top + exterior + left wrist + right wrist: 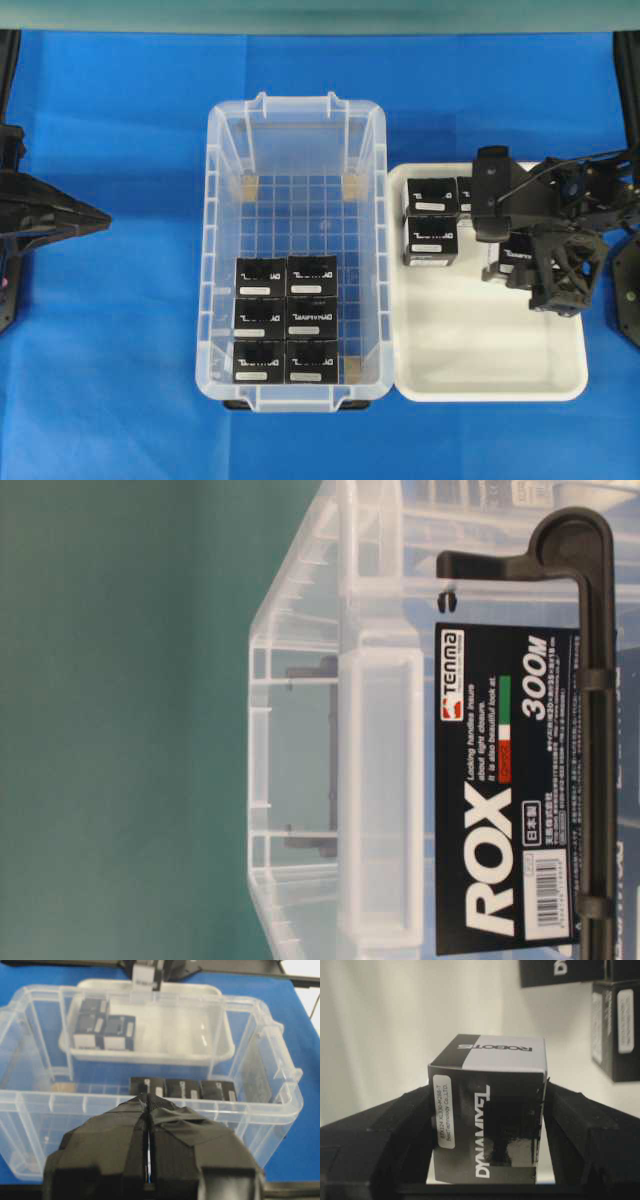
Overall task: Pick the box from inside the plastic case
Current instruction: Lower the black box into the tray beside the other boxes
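Next, my right gripper releases the black box on the white tray (pixel 477 252) (pixel 554 1030), beside the nearest black box on the tray.
The clear plastic case (pixel 213 250) stands mid-table with several black boxes (pixel 285 320) packed at its near end; they also show through its wall in the left wrist view (pixel 182 1088). My right gripper (pixel 515 258) is over the white tray, shut on one black box (pixel 487 1120) with white lettering; a finger (pixel 385 1130) presses each side. My left gripper (pixel 149 1102) is shut and empty, outside the case's left wall (pixel 50 1097), far left in the overhead view (pixel 95 220).
A shallow white tray (pixel 480 350) lies right of the case, with three black boxes (pixel 432 215) at its far left end, also seen in the right wrist view (pixel 615 1025). The table-level view shows only the case's end wall (pixel 380 780), its label and a black latch (pixel 590 730).
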Robot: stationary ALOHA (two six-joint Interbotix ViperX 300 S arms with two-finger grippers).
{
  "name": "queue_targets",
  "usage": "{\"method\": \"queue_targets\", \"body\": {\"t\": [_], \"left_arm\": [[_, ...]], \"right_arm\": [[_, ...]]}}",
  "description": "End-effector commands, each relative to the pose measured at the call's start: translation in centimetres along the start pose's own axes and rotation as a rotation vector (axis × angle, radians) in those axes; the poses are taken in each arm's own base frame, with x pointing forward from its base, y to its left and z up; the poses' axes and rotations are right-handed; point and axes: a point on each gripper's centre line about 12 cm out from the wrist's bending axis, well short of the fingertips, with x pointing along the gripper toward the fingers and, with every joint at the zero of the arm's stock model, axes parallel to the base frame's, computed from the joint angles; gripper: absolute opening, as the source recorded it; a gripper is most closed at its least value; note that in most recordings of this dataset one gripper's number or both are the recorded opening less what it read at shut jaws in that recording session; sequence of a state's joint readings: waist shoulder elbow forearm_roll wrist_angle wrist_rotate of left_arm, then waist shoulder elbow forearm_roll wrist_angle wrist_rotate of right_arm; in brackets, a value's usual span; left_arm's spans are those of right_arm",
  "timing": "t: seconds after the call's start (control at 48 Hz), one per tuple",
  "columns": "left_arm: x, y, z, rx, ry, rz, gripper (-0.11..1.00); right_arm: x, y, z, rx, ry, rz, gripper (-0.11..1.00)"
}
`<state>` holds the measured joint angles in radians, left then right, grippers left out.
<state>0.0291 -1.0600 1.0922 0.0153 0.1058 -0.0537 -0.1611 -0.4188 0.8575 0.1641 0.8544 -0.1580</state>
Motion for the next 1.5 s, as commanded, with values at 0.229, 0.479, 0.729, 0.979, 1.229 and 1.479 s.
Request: {"method": "queue_targets", "body": {"t": [0.229, 0.479, 0.729, 0.979, 1.229, 1.479], "left_arm": [[0.0, 0.0, 1.3, 0.0, -0.035, 0.0, -0.05], [0.0, 0.0, 1.2, 0.0, -0.034, 0.0, -0.05], [0.1, 0.0, 1.1, 0.0, -0.031, 0.002, -0.05], [0.1, 0.0, 1.0, 0.0, -0.026, 0.0, -0.05], [0.1, 0.0, 1.0, 0.0, -0.023, 0.001, -0.05], [0.2, 0.0, 0.8, 0.001, -0.017, 0.001, -0.05]], "right_arm": [[4.3, -0.9, 0.1, -0.029, 0.049, -0.027, 0.67], [5.5, -2.3, 1.1, -0.05, 0.016, -0.082, 0.67], [5.5, -2.5, 1.1, -0.052, 0.018, -0.091, 0.67], [5.6, -2.5, 1.0, -0.05, 0.03, -0.09, 0.67], [5.5, -2.5, 1.1, -0.046, 0.027, -0.09, 0.67], [5.3, -2.5, 1.4, -0.049, 0.011, -0.105, 0.96]]}}
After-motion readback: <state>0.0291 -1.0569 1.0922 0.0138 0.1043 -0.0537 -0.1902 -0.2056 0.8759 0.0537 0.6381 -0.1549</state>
